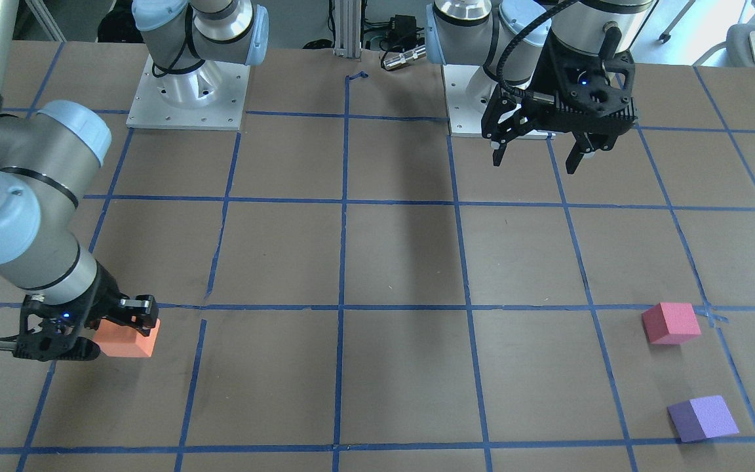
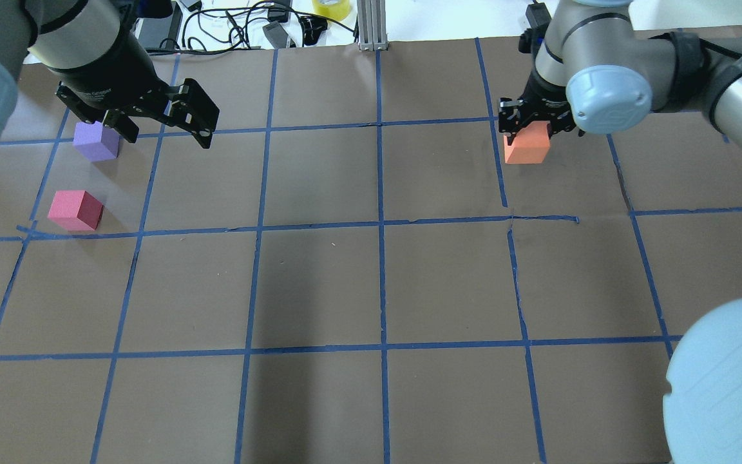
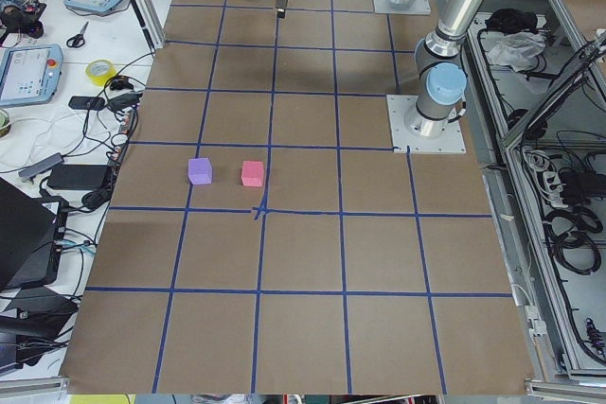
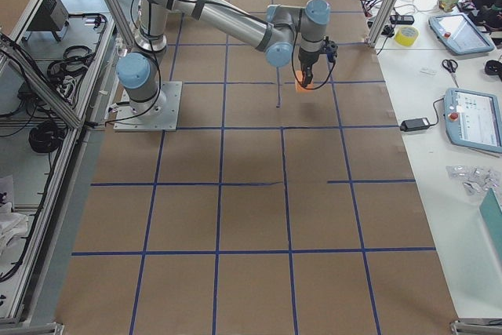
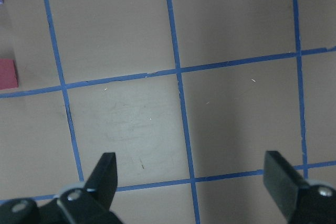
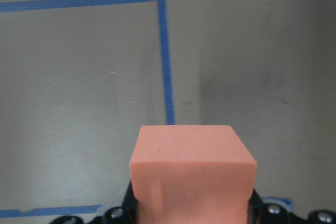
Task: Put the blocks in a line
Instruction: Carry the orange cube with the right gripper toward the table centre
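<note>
Next, my right hand sets the orange block, now low over the table, beside the blue tape line between the arm bases [image 1: 368, 343], toward the pinkish-red block.
My right gripper [image 2: 535, 122] is shut on the orange block [image 2: 527, 147], low over the table on my right; the block fills the right wrist view [image 6: 191, 171] and also shows in the front view [image 1: 132, 339]. My left gripper [image 2: 168, 135] is open and empty, raised above the table; its two fingers [image 5: 105, 174] stand wide apart over bare table. The purple block [image 2: 96, 142] lies just left of it. The pinkish-red block [image 2: 75, 210] lies on the table a little nearer me than the purple one, and its edge shows in the left wrist view [image 5: 8, 73].
The brown table [image 2: 377, 290] carries a grid of blue tape lines. The two arm bases [image 1: 187, 92] stand at my edge. Cables and a yellow tape roll [image 2: 331, 8] lie past the far edge. A side bench with tablets [image 4: 471, 115] runs along that far side.
</note>
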Robot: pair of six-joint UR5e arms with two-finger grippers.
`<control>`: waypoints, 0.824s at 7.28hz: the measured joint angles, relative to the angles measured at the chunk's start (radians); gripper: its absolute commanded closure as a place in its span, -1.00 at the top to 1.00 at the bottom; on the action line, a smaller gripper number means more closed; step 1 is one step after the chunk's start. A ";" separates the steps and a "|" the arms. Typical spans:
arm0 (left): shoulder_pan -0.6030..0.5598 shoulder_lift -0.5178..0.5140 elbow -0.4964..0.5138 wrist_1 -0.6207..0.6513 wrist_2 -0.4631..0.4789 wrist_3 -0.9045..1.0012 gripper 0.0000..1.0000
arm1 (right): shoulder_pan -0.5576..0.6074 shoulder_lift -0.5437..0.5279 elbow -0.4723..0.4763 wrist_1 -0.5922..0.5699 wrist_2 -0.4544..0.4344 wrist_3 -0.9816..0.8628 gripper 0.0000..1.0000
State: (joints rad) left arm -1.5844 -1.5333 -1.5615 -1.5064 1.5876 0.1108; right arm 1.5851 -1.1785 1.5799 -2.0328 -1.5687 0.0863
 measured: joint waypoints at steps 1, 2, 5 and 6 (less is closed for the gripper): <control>0.001 -0.001 0.000 0.000 0.000 0.001 1.00 | 0.073 0.013 -0.017 -0.001 0.001 0.088 -1.00; 0.002 -0.001 0.000 0.000 0.000 0.002 1.00 | 0.137 0.036 -0.038 -0.004 0.006 0.146 -1.00; 0.003 -0.001 -0.001 -0.001 -0.001 0.003 1.00 | 0.277 0.150 -0.140 -0.013 0.019 0.313 -1.00; 0.005 0.000 0.000 -0.001 -0.001 0.003 1.00 | 0.304 0.182 -0.163 -0.018 0.020 0.354 -0.97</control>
State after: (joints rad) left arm -1.5792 -1.5334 -1.5618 -1.5075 1.5870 0.1135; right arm 1.8896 -0.9964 1.4173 -2.0506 -1.5484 0.4407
